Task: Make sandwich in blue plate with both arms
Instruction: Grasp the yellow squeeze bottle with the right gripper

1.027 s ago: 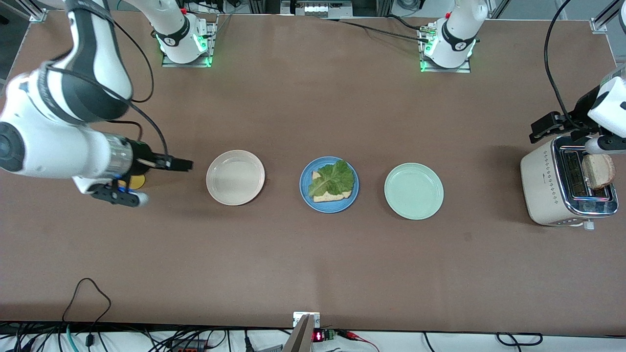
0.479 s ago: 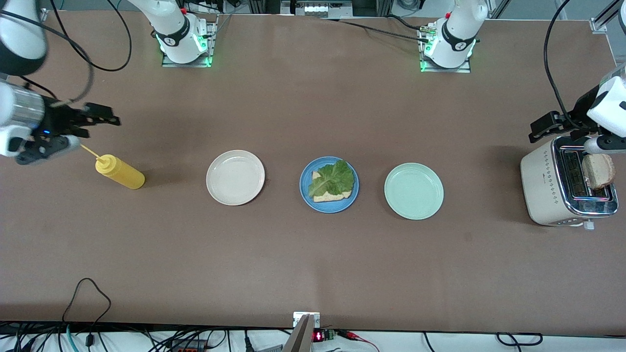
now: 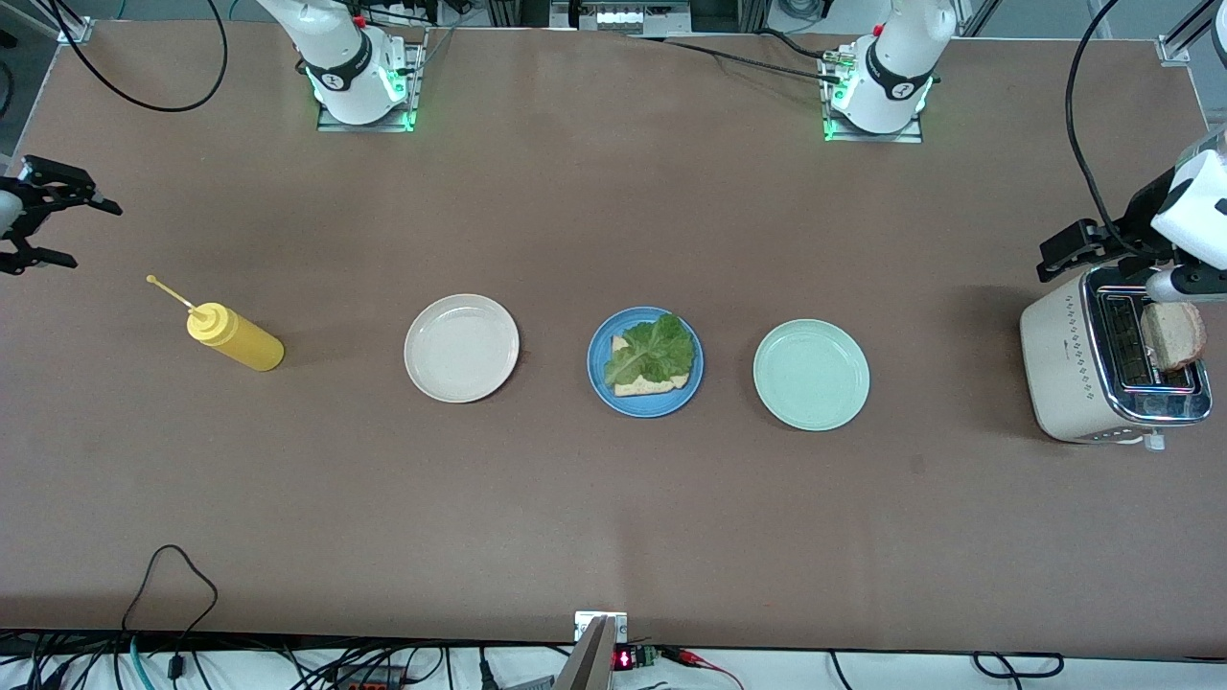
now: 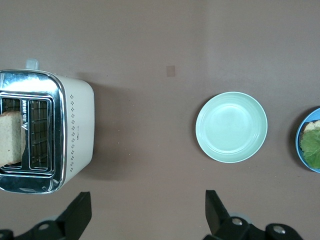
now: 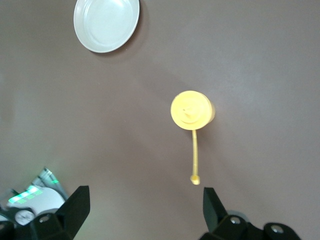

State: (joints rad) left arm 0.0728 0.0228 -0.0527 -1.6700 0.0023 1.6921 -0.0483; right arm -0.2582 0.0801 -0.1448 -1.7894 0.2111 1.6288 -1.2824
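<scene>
The yellow squeeze bottle is my right gripper's next target. I will move there and close around the lower part of its body [image 3: 254, 346] [image 5: 210, 114], well below the cap.
The blue plate [image 3: 600, 380] sits mid-table between two other plates. It holds one pale bread slice [image 3: 652, 386] with a ruffled green lettuce leaf [image 3: 654, 350] on top. A second bread slice [image 3: 1171, 335] stands in a slot of the cream toaster [image 3: 1078, 369] at the left arm's end of the table. My left gripper [image 3: 1069, 251] is open and empty over the table beside the toaster. My right gripper [image 3: 43, 222] is open and empty at the right arm's end of the table, near a yellow squeeze bottle [image 3: 235, 337]. The left wrist view shows the toaster [image 4: 75, 135], its slice [image 4: 10, 137] and my left gripper [image 4: 147, 215].
A cream-white plate [image 3: 461, 347] lies beside the blue plate toward the right arm's end. A pale mint-green plate [image 3: 811, 374] lies toward the left arm's end. The right wrist view shows the bottle [image 5: 191, 110], the cream plate [image 5: 106, 22] and my right gripper [image 5: 145, 207].
My right arm has swung from over the yellow bottle toward its end of the table, uncovering the bottle. The left arm, plates and bread have not moved.
</scene>
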